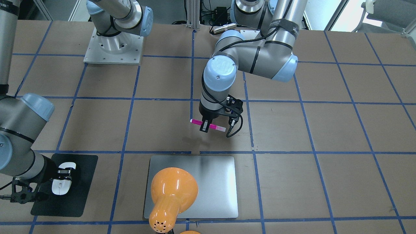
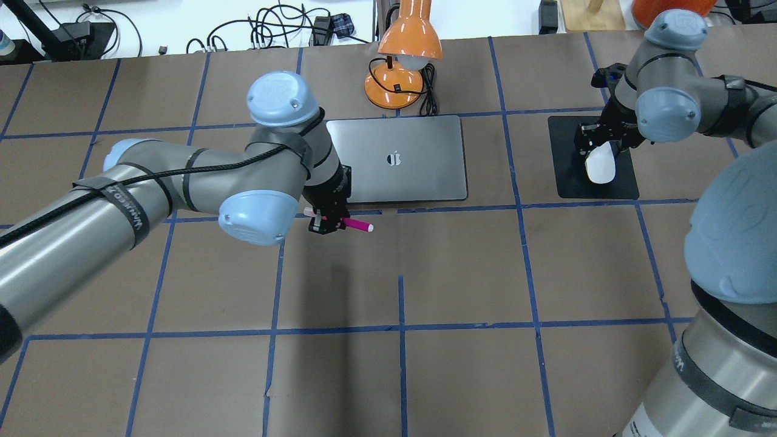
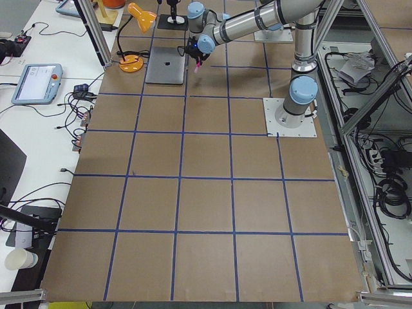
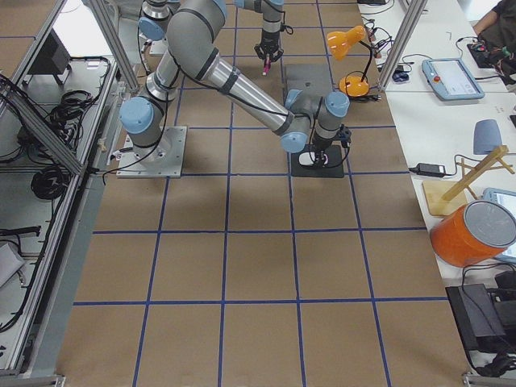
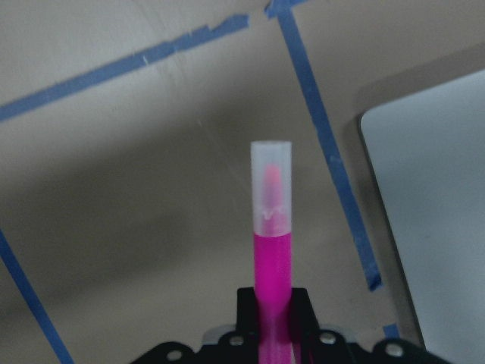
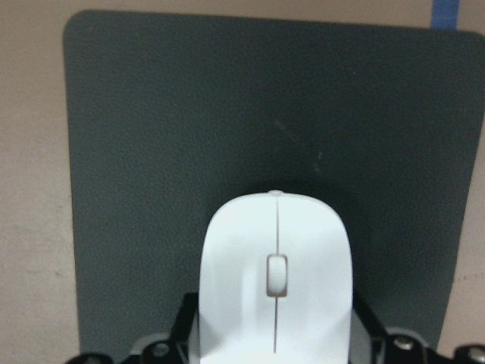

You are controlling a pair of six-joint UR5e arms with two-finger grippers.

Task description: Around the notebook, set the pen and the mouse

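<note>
I need to use my left gripper to set the magenta pen down on bare table [image 1: 190, 129] between a blue tape end and the notebook.
The magenta pen [image 1: 215, 126] hangs level above the bare table, held at its middle by my left gripper [image 1: 205, 126], which is shut on it. In the overhead view the pen [image 2: 358, 226] sits just off the near left corner of the silver notebook [image 2: 419, 176]. The left wrist view shows the pen [image 5: 271, 258] with its pale cap pointing away and the notebook's edge [image 5: 439, 227] to the right. My right gripper [image 2: 598, 155] is shut on the white mouse [image 2: 600, 167] over the black mat [image 2: 625, 182]. I cannot tell whether the mouse [image 6: 276, 273] rests on the mat or is lifted.
An orange desk lamp [image 2: 408, 45] stands at the notebook's far edge, its cord beside it; from the front camera its shade [image 1: 174, 187] covers part of the notebook [image 1: 214, 182]. Blue tape lines grid the brown table. The black mat [image 1: 83, 185] lies apart from the notebook.
</note>
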